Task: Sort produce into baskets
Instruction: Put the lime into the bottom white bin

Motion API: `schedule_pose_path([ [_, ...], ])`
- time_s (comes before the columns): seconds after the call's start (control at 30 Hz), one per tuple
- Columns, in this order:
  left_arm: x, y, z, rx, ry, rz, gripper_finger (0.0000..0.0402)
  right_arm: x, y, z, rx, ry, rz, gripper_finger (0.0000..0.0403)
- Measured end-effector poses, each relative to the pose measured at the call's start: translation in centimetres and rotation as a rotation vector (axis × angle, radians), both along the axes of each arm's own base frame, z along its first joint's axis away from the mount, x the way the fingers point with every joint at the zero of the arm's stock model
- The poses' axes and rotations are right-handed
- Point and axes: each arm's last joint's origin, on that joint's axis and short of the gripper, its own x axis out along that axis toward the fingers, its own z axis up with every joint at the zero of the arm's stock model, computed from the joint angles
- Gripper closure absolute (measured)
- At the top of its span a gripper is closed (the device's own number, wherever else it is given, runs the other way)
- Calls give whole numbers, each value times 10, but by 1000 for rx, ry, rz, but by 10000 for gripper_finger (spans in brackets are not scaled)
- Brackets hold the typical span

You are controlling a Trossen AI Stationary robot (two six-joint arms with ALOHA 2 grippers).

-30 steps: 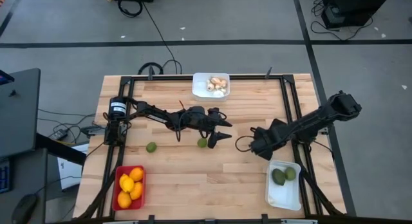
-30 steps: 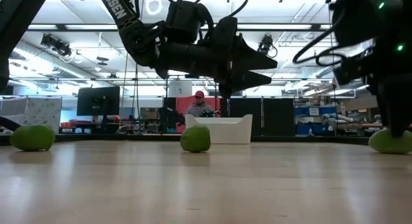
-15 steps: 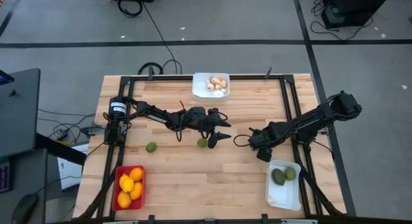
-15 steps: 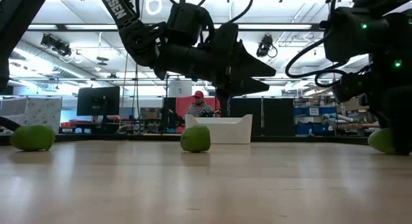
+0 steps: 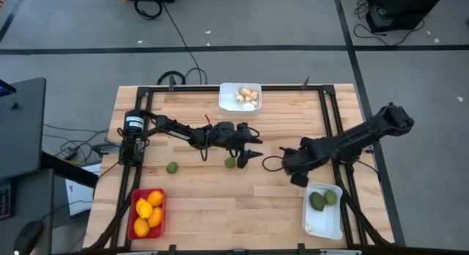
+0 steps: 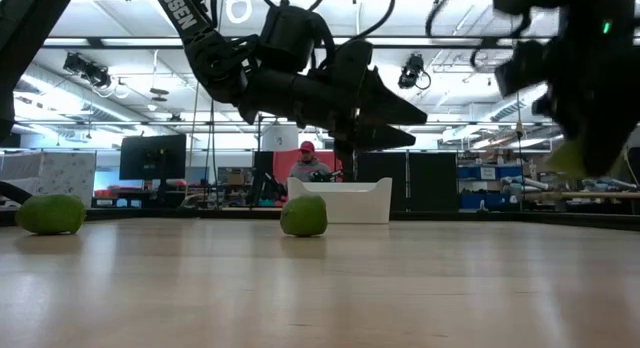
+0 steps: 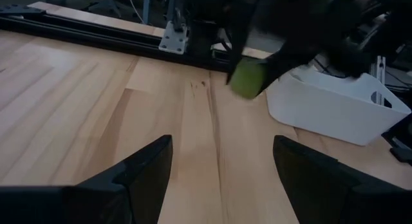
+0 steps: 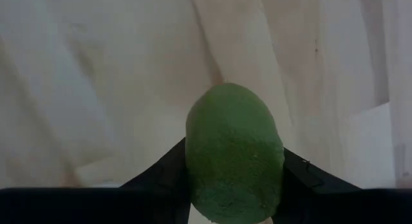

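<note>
I need to use my right gripper to put down the light green oval fruit on the near white basket's bare bottom (image 5: 323, 215), next to its green fruits.
My right gripper (image 5: 297, 173) is shut on a light green oval fruit (image 8: 235, 153) and holds it above the table, left of the near-right white basket (image 5: 323, 220), which holds two green fruits (image 5: 322, 200). My left gripper (image 5: 253, 154) hovers open above the table's middle, just right of a green fruit (image 5: 230, 162) resting on the wood. Another green fruit (image 5: 172, 167) lies farther left. The red basket (image 5: 134, 215) at the near left holds several orange fruits. The far white basket (image 5: 229, 96) holds pale mushroom pieces. My right gripper pinches the green fruit's two opposite sides (image 8: 193, 159) between its two fingers (image 8: 161, 172). The fingers come from above, pointing down. The fruit is lifted clear of the table (image 6: 565, 160).
A black metal frame (image 5: 333, 123) runs along the table's edges. Bare wood lies between the two grippers and along the near middle. In the low view a person (image 6: 308, 163) shows in the room behind the far basket.
My right gripper has shut on the green fruit that lay on the table beside the near-right basket and has risen with it, so the fruit now hangs clear of the wood. My left gripper has kept its place, open.
</note>
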Motion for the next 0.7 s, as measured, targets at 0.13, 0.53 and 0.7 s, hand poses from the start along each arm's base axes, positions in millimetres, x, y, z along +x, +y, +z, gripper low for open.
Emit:
schedule_pose_path([
  [0.13,0,0,-1,-1,9,0,127,-4,15,26,34,-88,13,244],
  [0.53,-1,-6,-4,-8,47,-15,127,-62,70,59,213,-140,-101,243],
  [0.7,-1,-8,-4,-7,43,-21,127,-74,98,62,344,-207,-118,242],
])
